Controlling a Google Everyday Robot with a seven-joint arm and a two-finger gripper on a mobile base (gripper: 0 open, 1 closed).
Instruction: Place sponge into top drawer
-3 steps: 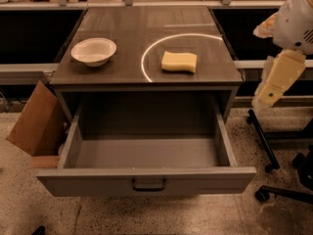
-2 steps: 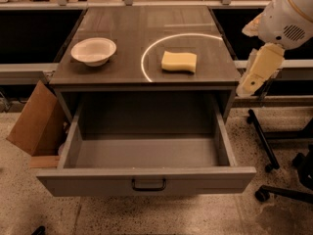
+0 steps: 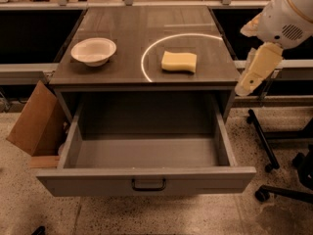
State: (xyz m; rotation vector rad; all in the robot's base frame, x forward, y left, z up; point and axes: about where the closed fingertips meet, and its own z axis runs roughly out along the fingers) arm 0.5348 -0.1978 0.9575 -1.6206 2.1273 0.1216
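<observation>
The robot's gripper will close on the end of the pale yellow sponge [image 3: 190,62] that is farther away from the white bowl.
The pale yellow sponge [image 3: 179,61] lies flat on the grey cabinet top [image 3: 146,38], inside a white ring mark right of centre. The top drawer [image 3: 146,153] is pulled fully open below it and its grey inside is empty; a dark pull handle [image 3: 148,184] sits at the middle of its front panel. My cream-coloured gripper [image 3: 244,88] hangs at the right, beyond the cabinet's right edge, at about the height of the cabinet top, apart from the sponge and to its right.
A white bowl [image 3: 93,51] sits on the cabinet top at the left. A brown cardboard box [image 3: 34,120] leans against the cabinet's left side. Black chair wheels and legs [image 3: 274,155] stand on the speckled floor at the right. Tables run along the back.
My arm and gripper have moved up and left, from low beside the drawer to beside the cabinet's right edge. The sponge, bowl and drawer have not moved.
</observation>
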